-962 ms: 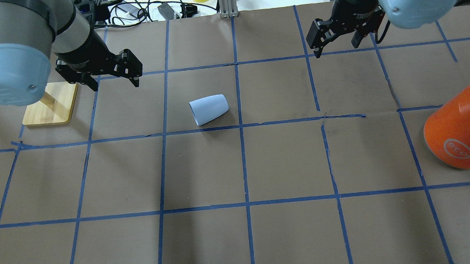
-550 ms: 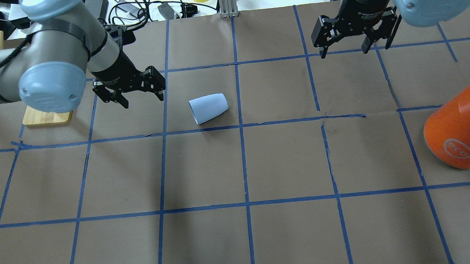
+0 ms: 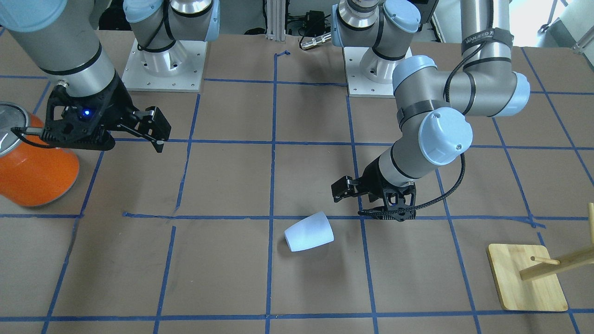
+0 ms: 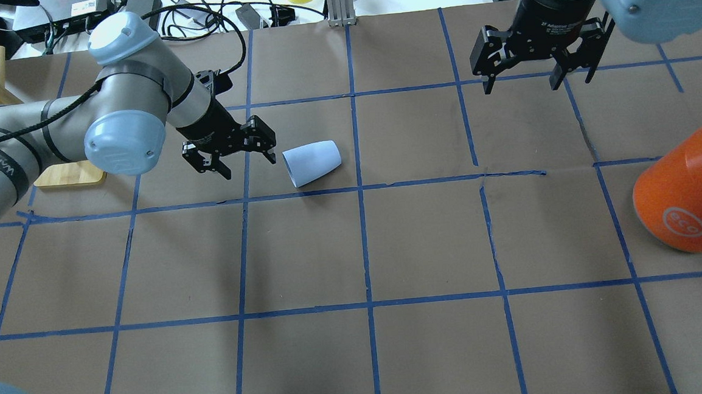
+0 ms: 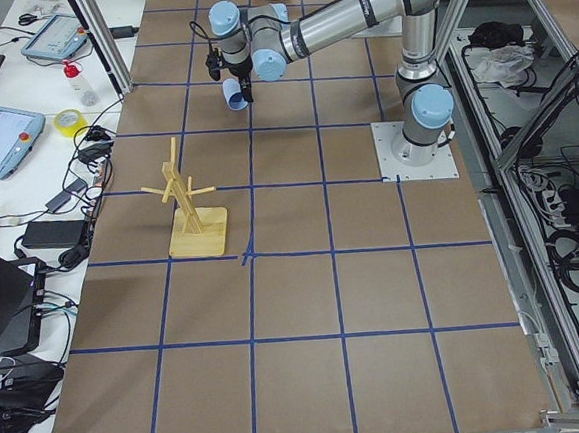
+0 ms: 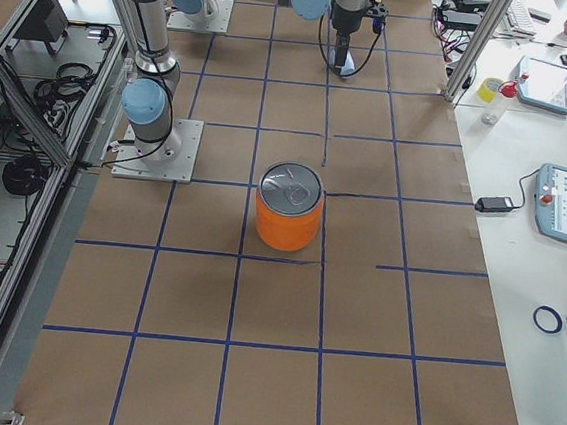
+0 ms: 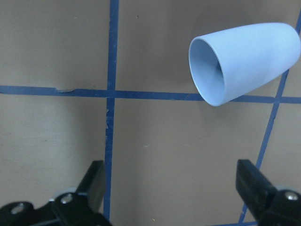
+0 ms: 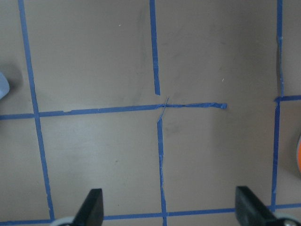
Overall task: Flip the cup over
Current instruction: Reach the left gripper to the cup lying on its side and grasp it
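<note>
My left gripper needs to close on the cup's rim (image 3: 326, 216) (image 7: 223, 95) at the side nearest the robot, and I need to have one finger inside the cup's opening and one outside it.
The pale blue-white cup (image 4: 312, 163) lies on its side on the brown paper, mouth toward the robot's left side. It also shows in the front view (image 3: 308, 231). In the left wrist view its open mouth (image 7: 214, 68) faces the camera. My left gripper (image 4: 250, 168) is open and empty, low over the table, just beside the cup's mouth and not touching it; the left wrist view shows its two fingers spread wide (image 7: 171, 188). My right gripper (image 4: 536, 85) is open and empty, far from the cup at the back right, over bare paper (image 8: 171, 212).
A large orange can (image 4: 686, 201) with a silver top stands at the right edge, also in the front view (image 3: 32, 171). A wooden peg stand (image 3: 526, 278) sits on the robot's left side, behind the left arm. Blue tape lines grid the table. Cables lie beyond the far edge.
My left arm has swung right and down, bringing its open gripper from near the wooden stand to right beside the cup's mouth. My right gripper has shifted slightly right. The cup has not moved.
</note>
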